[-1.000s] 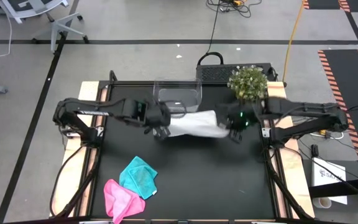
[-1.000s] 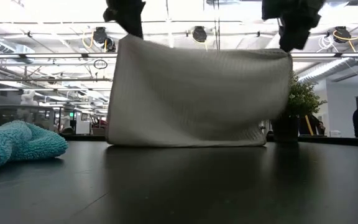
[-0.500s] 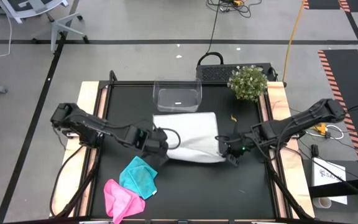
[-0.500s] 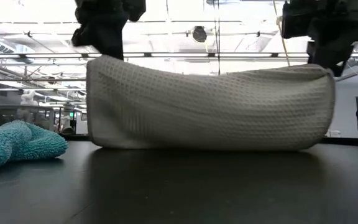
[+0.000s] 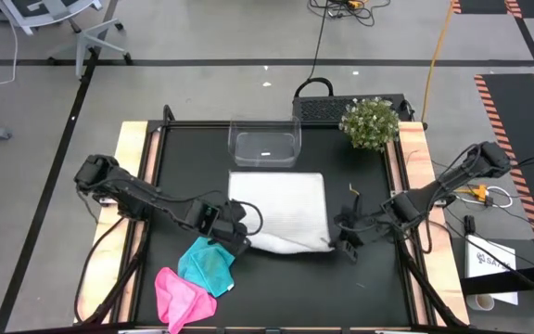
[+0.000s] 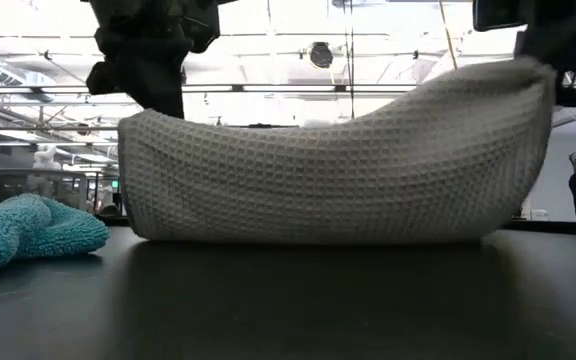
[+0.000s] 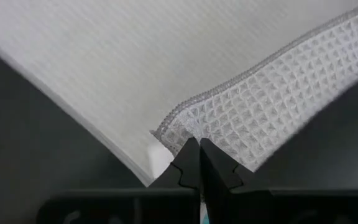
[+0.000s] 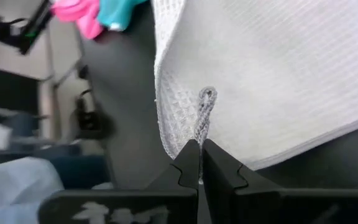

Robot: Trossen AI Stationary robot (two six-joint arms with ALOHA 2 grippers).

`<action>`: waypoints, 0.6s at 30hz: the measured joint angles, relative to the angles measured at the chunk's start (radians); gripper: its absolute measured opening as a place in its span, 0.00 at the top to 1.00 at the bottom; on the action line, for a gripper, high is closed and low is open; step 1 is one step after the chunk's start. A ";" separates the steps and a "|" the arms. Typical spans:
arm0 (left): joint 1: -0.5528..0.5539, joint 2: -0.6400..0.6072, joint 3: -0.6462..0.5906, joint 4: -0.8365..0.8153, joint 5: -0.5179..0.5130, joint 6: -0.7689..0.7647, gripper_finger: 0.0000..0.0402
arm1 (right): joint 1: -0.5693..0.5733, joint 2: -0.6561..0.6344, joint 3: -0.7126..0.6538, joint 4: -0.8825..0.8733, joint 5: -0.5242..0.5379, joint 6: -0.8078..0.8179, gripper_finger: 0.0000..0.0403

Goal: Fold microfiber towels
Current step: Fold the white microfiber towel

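My left gripper is holding a corner and will let go of it on the waffle towel's far corner point(image 5: 235, 177) nearest the clear plastic tub.
The pale grey-white waffle towel point(image 5: 281, 209) lies spread on the black table, its near edge raised off it. My left gripper point(image 5: 236, 232) is shut on its near left corner and my right gripper point(image 5: 341, 243) on its near right corner. In the low view the towel point(image 6: 328, 170) rises from the table to both grippers, higher on the right. The teal towel point(image 5: 207, 264) and the pink towel point(image 5: 179, 295) lie bunched at the near left, the teal one close to my left gripper. My left gripper pinches the towel's hemmed corner point(image 7: 182, 127) between its two fingertips, coming from the table's left and slanting down. The corner is lifted a little and the cloth runs down from it to the table. My right gripper pinches the other near corner point(image 8: 194, 134), beside its small hanging loop point(image 8: 207, 98), between its two fingertips, coming from the table's right. This corner point(image 6: 528, 75) is held higher than the left one, and the edge between them sags.
A clear plastic tub point(image 5: 264, 144) stands just beyond the towel's far edge, and a small potted plant point(image 5: 371, 123) stands at the far right. The teal towel lies close to my left gripper. Bare table lies near the front edge, at the middle and right.
Both grippers have gone toward the table's near edge and down, carrying the towel's held edge. The towel, which hung upright below them, has been laid out: its far part now lies flat and only the near edge stays raised.
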 joint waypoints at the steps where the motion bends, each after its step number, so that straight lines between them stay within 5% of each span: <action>1: 0.007 0.000 0.000 -0.010 -0.030 0.000 1.00 | -0.011 0.000 0.000 -0.017 0.021 -0.020 1.00; 7: 0.065 0.000 0.000 -0.058 -0.219 0.019 0.99 | -0.109 0.000 0.000 -0.147 0.127 -0.176 1.00; 18: 0.152 0.000 -0.079 -0.052 -0.230 0.040 0.98 | -0.404 0.001 0.000 -0.114 0.160 -0.608 1.00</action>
